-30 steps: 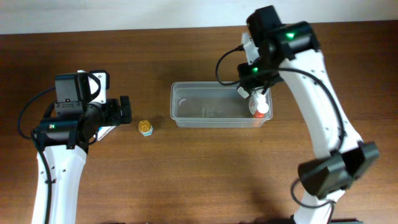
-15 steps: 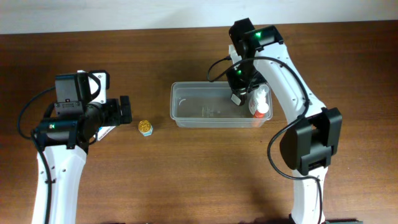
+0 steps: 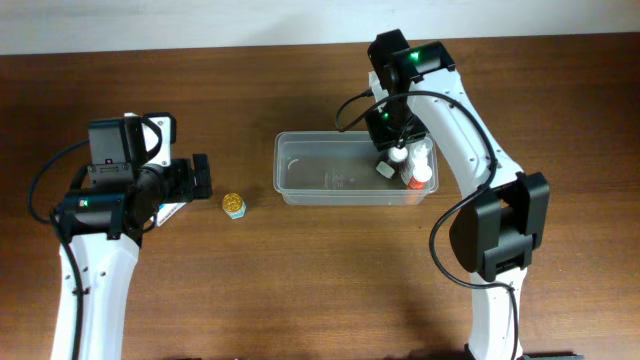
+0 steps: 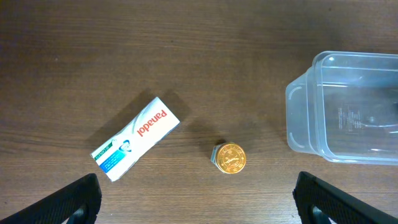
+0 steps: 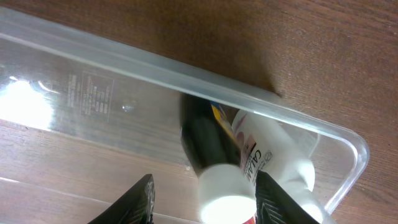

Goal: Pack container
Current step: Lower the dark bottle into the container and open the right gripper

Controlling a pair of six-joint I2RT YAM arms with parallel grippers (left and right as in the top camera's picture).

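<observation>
Next, I close my left gripper on the sides (image 3: 236,210) (image 4: 226,158) of the small gold-lidded jar, between the Panadol box and the clear plastic container.
The clear plastic container (image 3: 330,172) lies mid-table; its left end shows in the left wrist view (image 4: 311,118). My right gripper (image 3: 392,152) hangs over its right end, fingers open (image 5: 207,199). A dark bottle with a white cap (image 5: 214,155) sits between the fingers inside the container, close to the right finger and apart from the left one. It rests beside a white bottle (image 5: 273,152) with a white cap (image 3: 420,178). My left gripper (image 3: 200,178) is open and empty (image 4: 199,205) above bare table.
A small gold-lidded jar (image 3: 233,205) stands left of the container and shows in the left wrist view (image 4: 229,157). A white and blue Panadol box (image 4: 137,137) lies further left, mostly under the left gripper in the overhead view (image 3: 168,212).
My right arm swung left and came down over the container's right end. The dark bottle's white cap now shows inside beside the white bottle. The left arm has not moved.
</observation>
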